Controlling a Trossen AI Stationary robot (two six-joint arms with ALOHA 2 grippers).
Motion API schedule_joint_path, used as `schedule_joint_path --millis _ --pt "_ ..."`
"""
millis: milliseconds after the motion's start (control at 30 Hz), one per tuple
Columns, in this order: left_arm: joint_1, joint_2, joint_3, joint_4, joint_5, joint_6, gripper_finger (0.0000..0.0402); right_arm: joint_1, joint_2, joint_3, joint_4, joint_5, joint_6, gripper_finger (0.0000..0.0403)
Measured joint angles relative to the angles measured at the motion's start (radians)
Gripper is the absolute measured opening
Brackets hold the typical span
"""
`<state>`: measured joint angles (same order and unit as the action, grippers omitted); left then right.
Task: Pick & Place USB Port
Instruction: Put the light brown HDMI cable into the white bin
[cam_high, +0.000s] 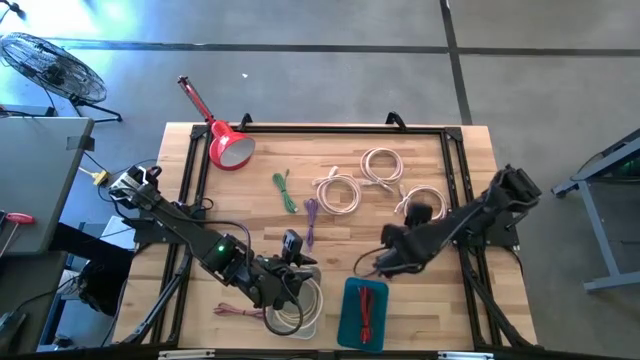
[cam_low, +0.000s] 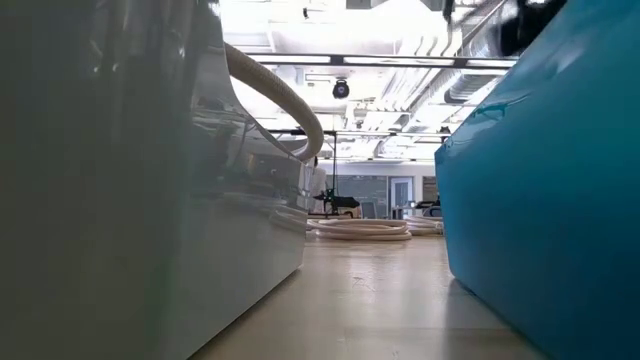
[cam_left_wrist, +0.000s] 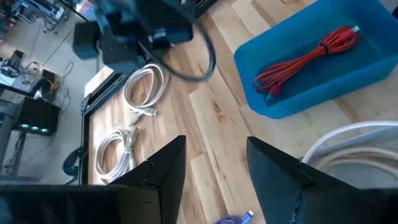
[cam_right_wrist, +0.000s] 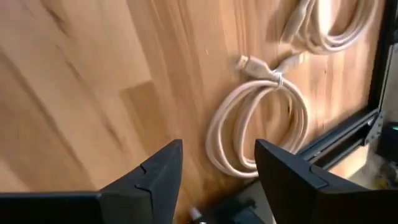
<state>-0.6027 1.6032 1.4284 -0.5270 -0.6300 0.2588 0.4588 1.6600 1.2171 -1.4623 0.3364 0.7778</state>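
The robot's right gripper needs to next move to the white cable coil on the table closest to the right arm's base and close on that coil's side (cam_high: 405, 213) (cam_right_wrist: 215, 138) facing the blue tray.
A blue tray (cam_high: 345, 322) near the front edge holds a red cable (cam_high: 366, 310); it also shows in the left wrist view (cam_left_wrist: 308, 56). A white tray (cam_high: 313, 318) beside it holds a white cable coil (cam_high: 288, 308). White cable coils (cam_high: 340, 192) (cam_high: 380, 165) (cam_high: 420, 200), a green cable (cam_high: 285, 190) and a purple cable (cam_high: 311, 220) lie on the table. My left gripper (cam_high: 295, 250) (cam_left_wrist: 214, 168) is open and empty above the white tray's far edge. My right gripper (cam_high: 411, 230) (cam_right_wrist: 217, 168) is open and empty above the table, just beyond the blue tray.
A red lamp-like object (cam_high: 225, 145) lies at the far left. A second red cable (cam_high: 235, 312) lies left of the white tray. A black frame (cam_high: 300, 130) runs round the table. In the low view the white tray (cam_low: 150, 200) and the blue tray (cam_low: 540, 200) flank a gap.
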Motion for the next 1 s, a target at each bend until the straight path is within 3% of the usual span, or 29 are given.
schedule_joint_path --millis 467,1000 --pt "0.0 0.0 0.0 -0.011 0.003 0.0 0.0163 -0.281 -0.001 -0.285 0.166 -0.111 -0.182 0.0193" --pt "0.0 0.0 0.0 -0.03 0.019 -0.025 0.0163 -0.417 -0.013 -0.491 0.486 -0.214 -0.345 0.0192"
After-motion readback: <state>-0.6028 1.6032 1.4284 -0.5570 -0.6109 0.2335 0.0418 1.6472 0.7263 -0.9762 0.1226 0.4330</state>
